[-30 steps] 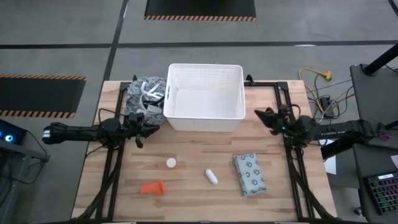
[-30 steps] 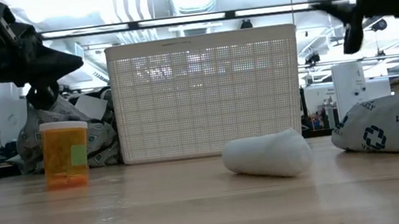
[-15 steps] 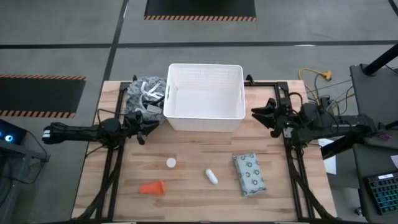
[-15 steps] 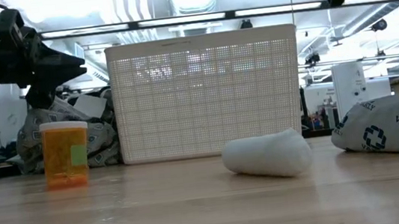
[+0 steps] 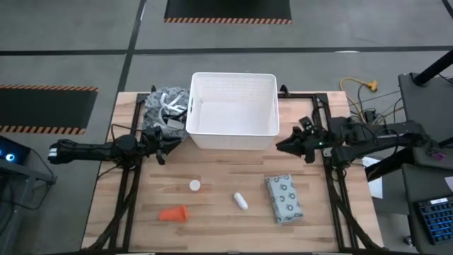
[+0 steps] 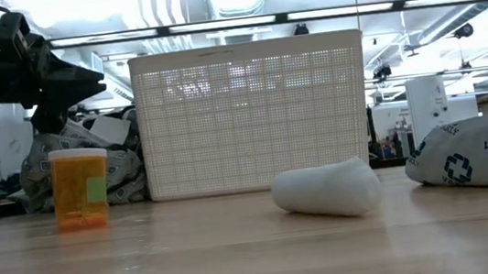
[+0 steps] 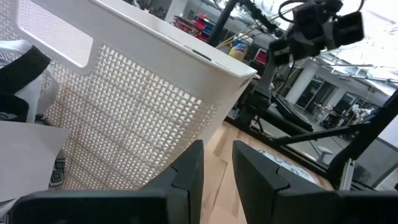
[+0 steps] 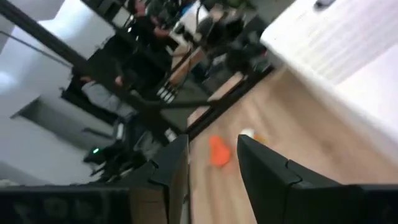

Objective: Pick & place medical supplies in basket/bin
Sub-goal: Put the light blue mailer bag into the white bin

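Note:
The middle of the grey-green packet (image 5: 284, 199) beside the white cylinder is the next place my right gripper needs to go to and close on.
The white ribbed basket (image 5: 233, 103) stands at the table's far middle. Nearer lie the grey-green packet (image 5: 283, 198), the white cylinder (image 5: 241, 201), the white-capped orange vial (image 5: 195, 185) standing upright (image 6: 80, 188), and the orange piece (image 5: 173, 213). My left gripper (image 5: 164, 150) hovers open by a narrow gap (image 7: 217, 180) beside the basket's near left corner. My right gripper (image 5: 283, 146) is raised off the basket's near right corner, open (image 8: 212, 168), tipped toward the orange piece (image 8: 219, 151). Neither holds anything.
A grey and white heap of cloth and cords (image 5: 164, 108) lies against the basket's left wall, just beyond my left gripper. Black frame rails run along the table's left and right sides. Bare wood separates the basket from the row of supplies.
My right gripper has risen, leaving the top of the low view, and has moved a little toward the table's left and near edge, tipping downward toward the supplies. The supplies and the basket have stayed in place.

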Action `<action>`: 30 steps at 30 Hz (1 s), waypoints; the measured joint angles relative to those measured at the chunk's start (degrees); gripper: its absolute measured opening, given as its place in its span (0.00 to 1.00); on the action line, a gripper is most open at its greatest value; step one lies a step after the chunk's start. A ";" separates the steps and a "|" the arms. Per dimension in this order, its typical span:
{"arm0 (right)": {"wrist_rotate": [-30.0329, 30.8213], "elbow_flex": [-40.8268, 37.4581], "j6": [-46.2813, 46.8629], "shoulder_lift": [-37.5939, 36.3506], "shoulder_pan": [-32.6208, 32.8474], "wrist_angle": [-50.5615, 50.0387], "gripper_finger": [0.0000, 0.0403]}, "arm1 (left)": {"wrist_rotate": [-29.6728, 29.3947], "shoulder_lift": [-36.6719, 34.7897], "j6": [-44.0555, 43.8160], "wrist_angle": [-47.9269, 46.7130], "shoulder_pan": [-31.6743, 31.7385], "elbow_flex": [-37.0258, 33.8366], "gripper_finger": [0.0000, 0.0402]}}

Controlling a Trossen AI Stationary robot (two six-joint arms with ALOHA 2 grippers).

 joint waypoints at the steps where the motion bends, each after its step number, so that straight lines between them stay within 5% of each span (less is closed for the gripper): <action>1: -0.15 0.52 0.97 0.92 1.43 -0.54 0.32 | 0.00 0.00 0.00 0.00 0.00 0.00 0.17; 12: 1.92 5.78 13.12 12.34 15.61 -2.57 0.30 | 0.02 0.00 0.00 0.00 0.00 -0.02 0.17; 16: 6.87 10.50 16.49 18.75 18.88 -5.27 0.29 | 0.02 0.00 0.00 0.00 0.00 -0.02 0.17; 21: 13.87 19.68 22.34 27.85 20.70 -21.83 0.26 | 0.04 0.00 0.00 0.00 0.00 -0.02 0.17; 30: 9.83 35.02 35.02 44.48 20.71 -48.10 0.23 | 0.07 -0.01 0.00 0.00 -0.01 -0.04 0.17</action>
